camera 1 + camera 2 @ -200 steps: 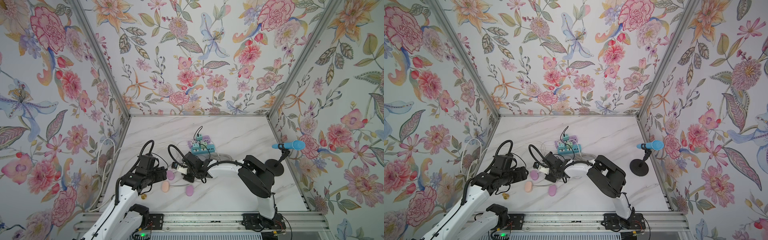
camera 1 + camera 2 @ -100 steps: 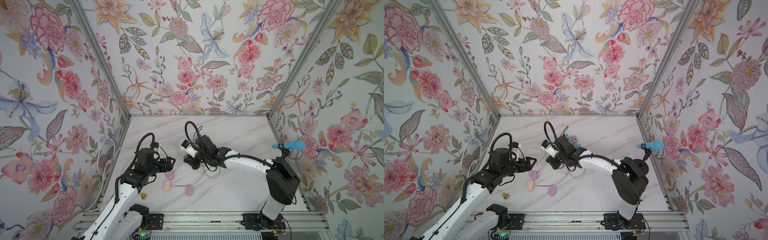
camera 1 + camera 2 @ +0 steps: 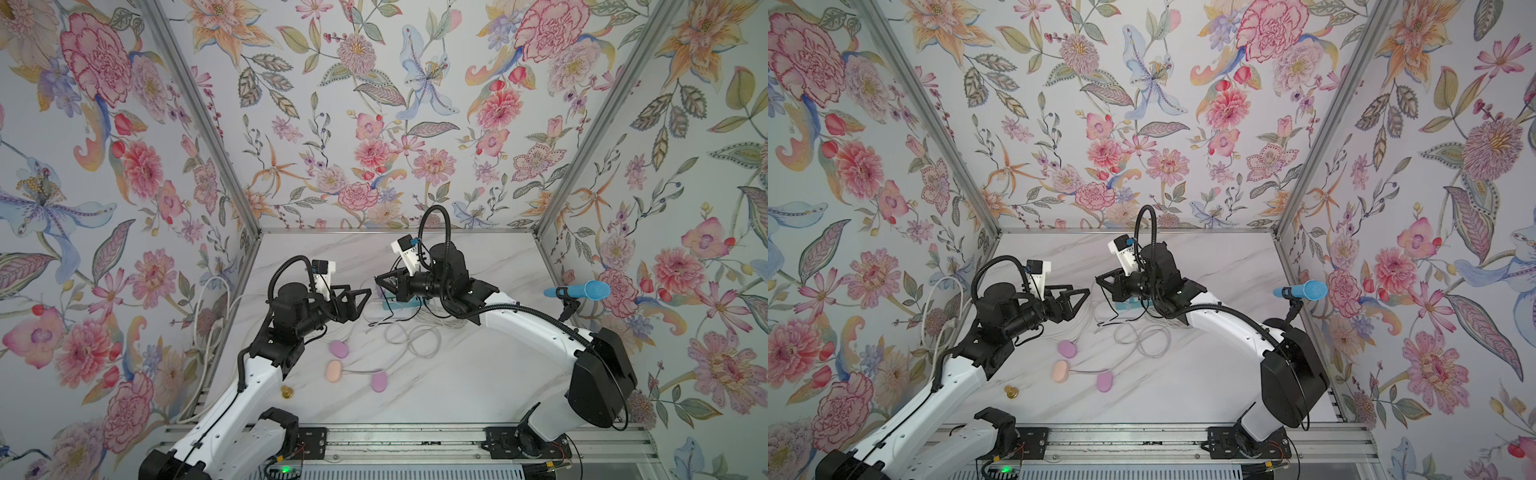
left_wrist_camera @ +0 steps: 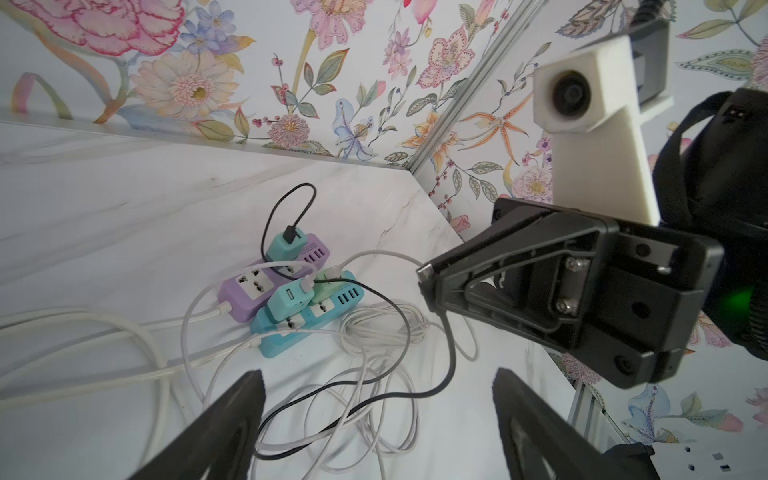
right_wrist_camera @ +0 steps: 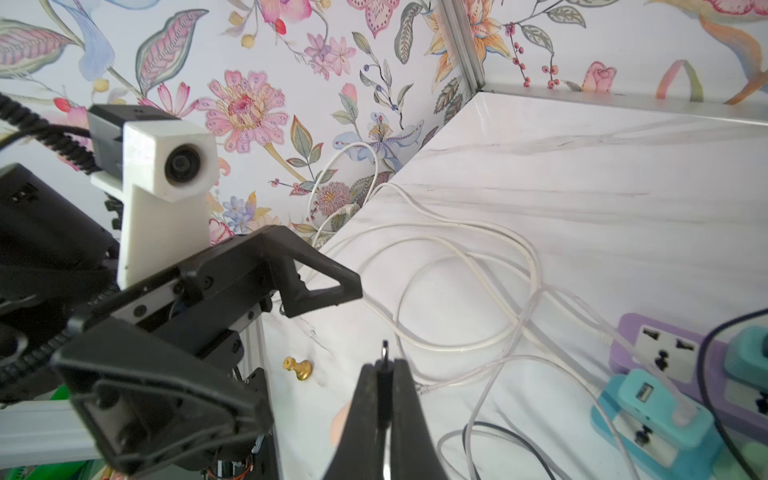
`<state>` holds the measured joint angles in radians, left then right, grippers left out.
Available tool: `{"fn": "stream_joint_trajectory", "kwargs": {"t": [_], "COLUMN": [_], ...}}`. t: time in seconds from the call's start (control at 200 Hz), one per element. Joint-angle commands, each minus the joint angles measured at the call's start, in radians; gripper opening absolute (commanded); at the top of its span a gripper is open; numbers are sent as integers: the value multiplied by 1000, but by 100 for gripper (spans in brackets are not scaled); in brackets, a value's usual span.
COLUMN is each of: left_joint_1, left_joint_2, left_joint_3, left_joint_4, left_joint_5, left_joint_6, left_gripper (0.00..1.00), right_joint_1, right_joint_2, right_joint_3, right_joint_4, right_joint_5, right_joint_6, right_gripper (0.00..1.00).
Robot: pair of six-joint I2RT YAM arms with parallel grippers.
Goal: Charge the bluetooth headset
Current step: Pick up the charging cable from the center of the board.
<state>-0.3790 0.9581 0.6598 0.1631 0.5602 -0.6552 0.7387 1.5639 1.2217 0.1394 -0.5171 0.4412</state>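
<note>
The black plug's metal tip barely clears my right gripper's fingertips, so my left gripper needs to steady the plug while my right gripper takes it nearer the cable (image 4: 440,313).
Separate pastel oval pieces with thin white cables lie on the marble table: a purple one, an orange one (image 3: 333,371) and another purple one (image 3: 379,381). My right gripper (image 3: 377,283) (image 5: 385,365) hangs above the power strips, shut on the black charging plug (image 5: 385,378), whose metal tip sticks out past the fingertips. The plug's black cable (image 4: 451,353) runs down to a teal charger (image 4: 286,245). Facing it from the left, my left gripper (image 3: 361,303) (image 4: 377,374) is open and holds nothing. Both are well above the pastel oval pieces.
A purple power strip (image 4: 257,286) and a teal one (image 4: 307,320) sit mid-table among loops of white cable (image 3: 415,336). A small brass knob (image 3: 286,391) lies near the front left. A blue microphone (image 3: 582,290) on a stand is at the right wall.
Both arms rose from the table beside the pastel oval pieces. The right gripper carried the plug up and back toward the power strips. The left gripper lifted off the pastel oval pieces and opened wider.
</note>
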Motion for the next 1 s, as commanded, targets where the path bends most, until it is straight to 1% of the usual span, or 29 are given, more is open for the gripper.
{"fn": "stream_joint_trajectory", "kwargs": {"t": [0.0,0.085,0.165,0.25,0.295,0.43,0.465,0.53,0.6,0.745,0.781,0.846,0.866,0.921,0.996], "left_joint_1": [-73,-116,-127,-127,-127,-127,-127,-128,-128,-128,-128,-128,-126,-126,-126], "left_joint_2": [52,88,111,117,111,98,96,97,101,110,111,113,113,115,116], "left_joint_3": [22,26,13,1,-6,-4,0,5,16,36,37,41,41,44,43], "left_joint_4": [159,203,252,288,313,335,333,328,305,267,266,266,266,262,259], "left_joint_5": [21,27,44,59,63,52,49,49,47,45,46,46,46,46,43], "left_joint_6": [-10,-15,-39,-57,-63,-53,-49,-40,-26,4,6,11,12,15,16], "left_gripper": [89,87,81,73,63,22,15,6,0,0,0,0,0,0,0], "right_joint_1": [-5,-6,-6,-8,-8,-12,-11,-13,-13,-15,-14,-14,-14,-11,-8], "right_joint_2": [-28,-31,-36,-40,-42,-49,-51,-56,-61,-68,-71,-74,-74,-75,-76], "right_joint_3": [-18,-21,-21,-22,-25,-46,-50,-54,-59,-71,-75,-82,-82,-85,-87], "right_joint_4": [135,166,174,170,169,198,204,204,200,198,196,189,185,173,169], "right_joint_5": [-40,-40,-40,-41,-41,-46,-48,-49,-46,-45,-45,-45,-46,-47,-48], "right_joint_6": [142,169,179,181,183,209,215,216,216,215,212,205,203,195,189], "right_gripper": [0,0,0,0,0,0,0,0,0,0,6,23,27,29,30]}}
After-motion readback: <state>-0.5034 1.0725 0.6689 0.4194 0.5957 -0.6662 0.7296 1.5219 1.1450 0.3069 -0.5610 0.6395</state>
